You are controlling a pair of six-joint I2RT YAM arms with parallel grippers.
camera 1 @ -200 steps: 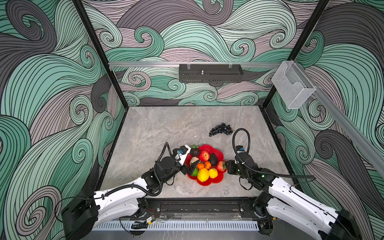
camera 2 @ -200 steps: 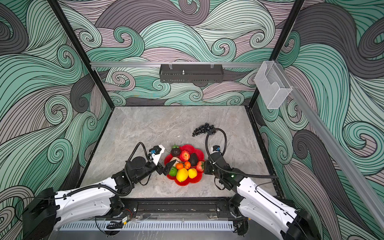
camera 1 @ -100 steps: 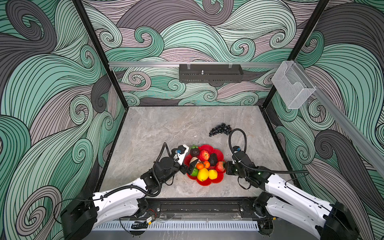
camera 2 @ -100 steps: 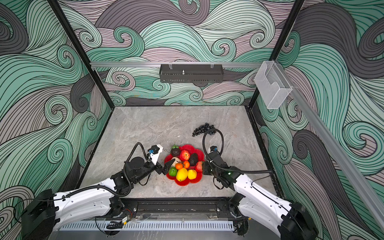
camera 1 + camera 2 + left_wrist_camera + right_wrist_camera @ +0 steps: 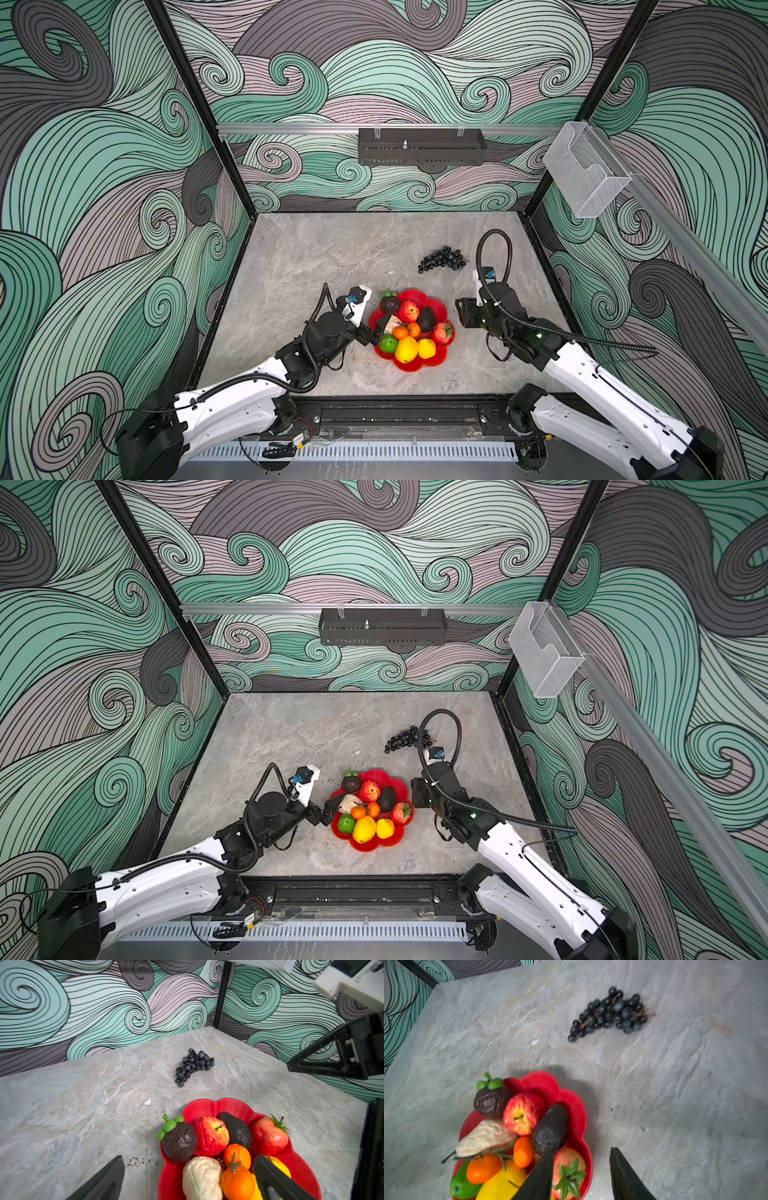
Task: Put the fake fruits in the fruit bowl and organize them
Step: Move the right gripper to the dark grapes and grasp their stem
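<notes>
The dark grape bunch should be next for my right gripper, which will go there and close on the grape bunch's brown stem (image 5: 464,261) (image 5: 646,1012) at the grape bunch's wide end.
The red scalloped fruit bowl (image 5: 415,365) (image 5: 218,1105) (image 5: 542,1080) sits near the table's front. It holds several fake fruits: a lemon (image 5: 406,349), a lime (image 5: 388,343), two small oranges (image 5: 238,1182), a beige lump (image 5: 201,1178), a dark avocado (image 5: 550,1128) and a strawberry (image 5: 442,332) (image 5: 569,1167) at its right edge. The dark grape bunch (image 5: 441,259) (image 5: 405,739) (image 5: 194,1067) (image 5: 608,1014) lies on the table behind the bowl. My left gripper (image 5: 374,331) (image 5: 189,1163) is open, straddling the bowl's left rim. My right gripper (image 5: 461,311) (image 5: 581,1152) is open beside the right rim, above the strawberry and empty.
A black shelf (image 5: 422,147) hangs on the back wall and a white wire-mesh holder (image 5: 586,174) on the right rail. Patterned walls close in the grey stone table (image 5: 332,257) on three sides. A small white scrap (image 5: 147,1102) lies behind the bowl.
My right gripper has opened and drawn back a little from the bowl's right edge, leaving the strawberry lying in the bowl. The left arm has barely moved.
</notes>
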